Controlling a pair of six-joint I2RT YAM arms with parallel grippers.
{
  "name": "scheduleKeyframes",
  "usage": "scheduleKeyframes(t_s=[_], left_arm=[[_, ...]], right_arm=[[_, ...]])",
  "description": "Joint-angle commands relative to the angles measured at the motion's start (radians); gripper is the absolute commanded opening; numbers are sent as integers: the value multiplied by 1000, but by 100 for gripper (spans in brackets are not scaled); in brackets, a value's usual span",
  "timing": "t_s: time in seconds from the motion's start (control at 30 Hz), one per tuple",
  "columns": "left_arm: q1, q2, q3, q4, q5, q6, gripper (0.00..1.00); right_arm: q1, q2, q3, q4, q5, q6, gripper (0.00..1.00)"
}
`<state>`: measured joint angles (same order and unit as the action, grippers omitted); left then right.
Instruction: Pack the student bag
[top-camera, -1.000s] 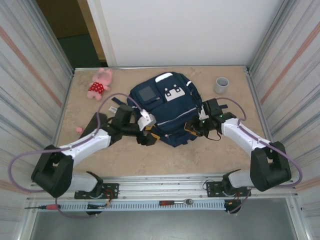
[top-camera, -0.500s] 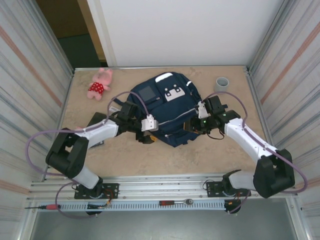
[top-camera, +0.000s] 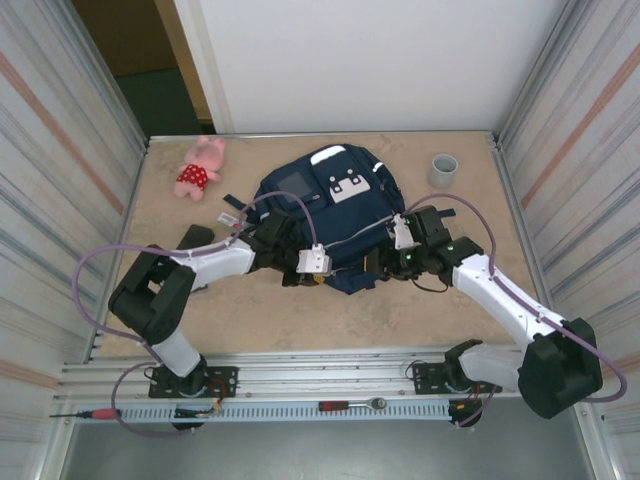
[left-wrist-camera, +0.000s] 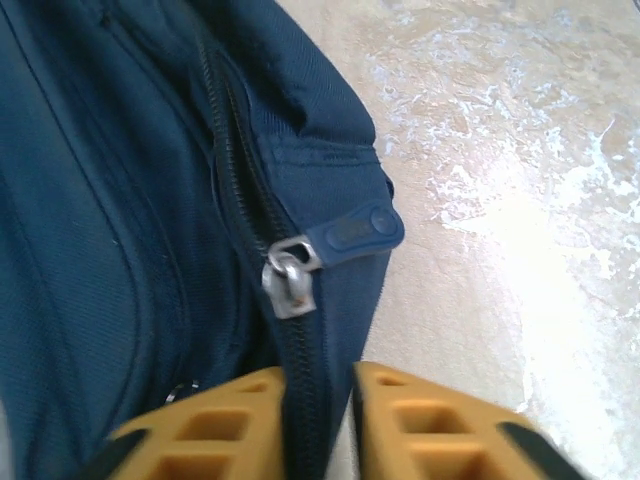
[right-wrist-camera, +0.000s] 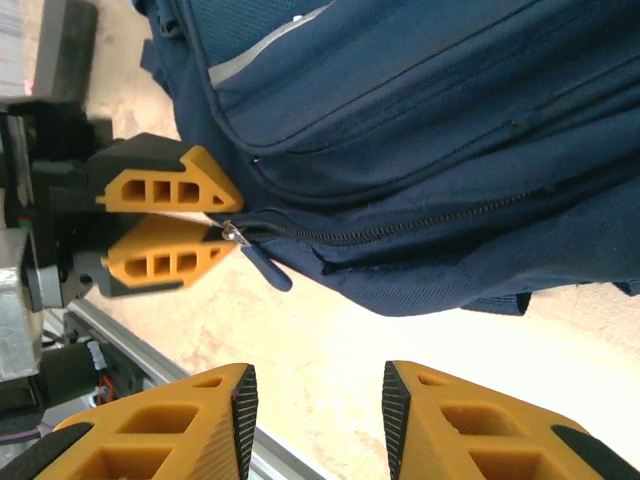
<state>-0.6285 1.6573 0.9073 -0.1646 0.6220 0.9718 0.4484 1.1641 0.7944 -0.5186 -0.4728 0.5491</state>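
The pull tab is outside the fingers of the robot's right gripper, so the right gripper needs to grab it and pull the slider (right-wrist-camera: 235, 234) along while the left gripper holds the seam.
The student bag (top-camera: 330, 215), navy blue with white stripes and a grey square panel, lies flat in the middle of the table. My left gripper (top-camera: 300, 272) is at its near left corner. In the left wrist view the left gripper (left-wrist-camera: 318, 420) is shut on the bag's zipper seam, just below the silver slider (left-wrist-camera: 288, 283) and its blue pull tab (left-wrist-camera: 355, 230). The right wrist view shows those left fingers (right-wrist-camera: 165, 228) pinching the bag (right-wrist-camera: 430, 150) beside the slider. My right gripper (top-camera: 385, 262) hovers at the bag's near right edge. The right gripper (right-wrist-camera: 320, 410) is open over bare table.
A pink plush toy (top-camera: 200, 167) lies at the far left and a grey cup (top-camera: 443, 170) stands at the far right. A dark flat object (top-camera: 195, 238) lies beside the left arm. Metal walls close in both sides. The front rail (top-camera: 330, 385) holds hand tools.
The left arm swung in to the bag's near left corner and its jaws closed on the zipper seam. The right gripper slid slightly nearer along the bag's right edge.
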Motion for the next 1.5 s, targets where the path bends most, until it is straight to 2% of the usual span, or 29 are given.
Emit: scheduleKeyframes(t_s=[0.0, 0.17, 0.27, 0.47, 0.7, 0.87, 1.07, 1.17, 1.27, 1.33, 1.47], left_arm=[[-2, -13, 33, -71, 69, -35, 11], [-4, -37, 45, -93, 117, -104, 1], [-3, -46, 57, -105, 141, -136, 0], [6, -48, 80, -86, 223, -222, 0], [12, -54, 70, -44, 256, -270, 0], [18, -62, 67, -28, 266, -284, 0], [27, -58, 64, -3, 265, -298, 0], [26, -52, 65, 3, 272, -304, 0], [26, -50, 69, 8, 271, -307, 0], [27, -49, 69, 9, 270, -307, 0], [27, -51, 71, 15, 275, -312, 0]], right_arm=[[44, -27, -1, 24, 16, 24, 38], [168, -22, -37, 151, 85, 93, 43], [231, 13, -33, 188, 148, 109, 45], [268, 99, -21, 243, 209, 75, 48], [274, 174, 4, 298, 255, 62, 50], [281, 209, 22, 291, 269, 40, 43], [301, 200, 38, 263, 272, 31, 24], [305, 207, 44, 255, 278, 32, 19], [311, 212, 49, 259, 266, 32, 19], [313, 222, 58, 253, 275, 32, 24], [323, 266, 102, 169, 382, 41, 25]])
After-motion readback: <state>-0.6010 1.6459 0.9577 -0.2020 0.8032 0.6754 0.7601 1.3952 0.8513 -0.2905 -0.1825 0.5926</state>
